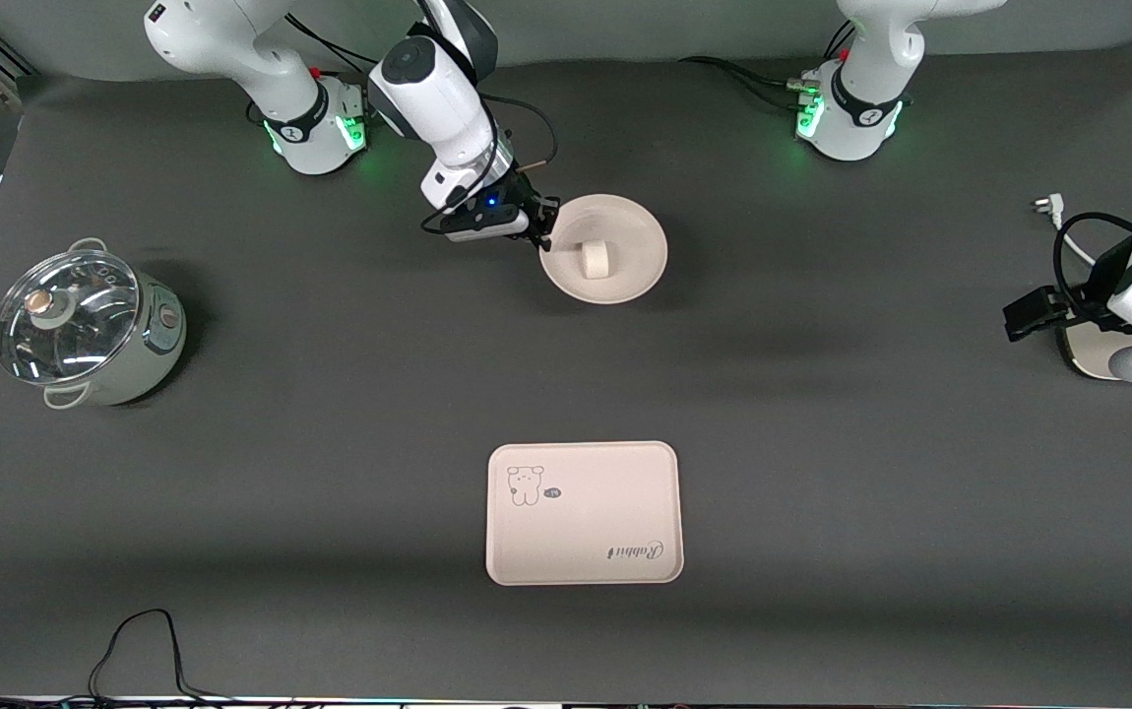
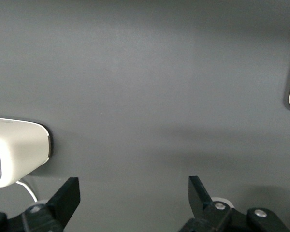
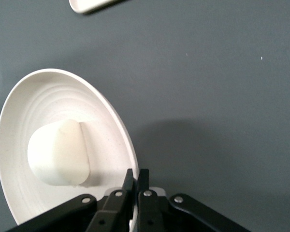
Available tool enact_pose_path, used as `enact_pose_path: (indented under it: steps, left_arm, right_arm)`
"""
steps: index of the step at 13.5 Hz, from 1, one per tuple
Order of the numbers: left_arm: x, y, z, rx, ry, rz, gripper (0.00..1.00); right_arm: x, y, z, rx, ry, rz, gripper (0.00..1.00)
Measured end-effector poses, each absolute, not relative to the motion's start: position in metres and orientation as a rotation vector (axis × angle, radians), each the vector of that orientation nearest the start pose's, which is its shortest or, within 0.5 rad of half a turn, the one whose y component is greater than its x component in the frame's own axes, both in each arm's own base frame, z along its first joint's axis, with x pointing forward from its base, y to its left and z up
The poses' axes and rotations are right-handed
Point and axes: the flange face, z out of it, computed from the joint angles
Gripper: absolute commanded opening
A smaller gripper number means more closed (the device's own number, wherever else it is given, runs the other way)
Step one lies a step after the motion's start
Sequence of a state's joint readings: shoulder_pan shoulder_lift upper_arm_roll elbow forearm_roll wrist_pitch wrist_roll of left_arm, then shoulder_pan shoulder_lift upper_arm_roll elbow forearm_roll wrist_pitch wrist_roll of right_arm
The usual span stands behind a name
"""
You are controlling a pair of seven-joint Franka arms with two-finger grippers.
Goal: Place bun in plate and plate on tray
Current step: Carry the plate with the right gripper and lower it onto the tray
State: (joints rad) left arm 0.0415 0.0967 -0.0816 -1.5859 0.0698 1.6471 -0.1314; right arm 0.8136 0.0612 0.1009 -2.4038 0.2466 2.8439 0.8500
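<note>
The plate will leave my right gripper on the middle of the tray (image 1: 595, 509), just beside the little animal drawing.
The round cream plate (image 1: 647, 236) is held up above the middle of the table, farther from the front camera than a tray (image 1: 615, 492). The off-white bun (image 1: 594, 259) lies inside the plate. My right gripper (image 1: 543, 234) is shut on the plate's rim at the edge toward the right arm's end. In the right wrist view its fingers (image 3: 136, 176) pinch the rim of the plate (image 3: 19, 111), one inside and one outside, with the bun (image 3: 58, 152) just past them. My left gripper (image 1: 1031, 315) waits open at the left arm's end of the table, with nothing between its fingertips (image 2: 134, 186).
An off-white pot with a glass lid (image 1: 84, 325) stands at the right arm's end of the table. A white appliance (image 1: 1098, 356) with a cord sits under the left arm and shows in the left wrist view (image 2: 17, 150). A black cable (image 1: 138, 640) lies by the front edge.
</note>
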Motion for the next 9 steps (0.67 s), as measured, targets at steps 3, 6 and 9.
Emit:
enact_pose_path:
  steps: [3,6,9]
  left_arm:
    - [0.588,-0.012,0.569,-3.074,-0.138,0.045,1.0]
    - [0.589,-0.003,0.575,-3.075,-0.162,0.028,1.0]
    - [0.59,0.003,0.583,-3.077,-0.179,-0.002,1.0]
  right_arm:
    - [0.395,0.399,0.341,-2.784,0.284,-0.188,0.0]
    - [0.484,0.395,0.357,-2.782,0.382,-0.202,0.0]
    - [0.564,0.396,0.347,-2.74,0.451,-0.24,0.0]
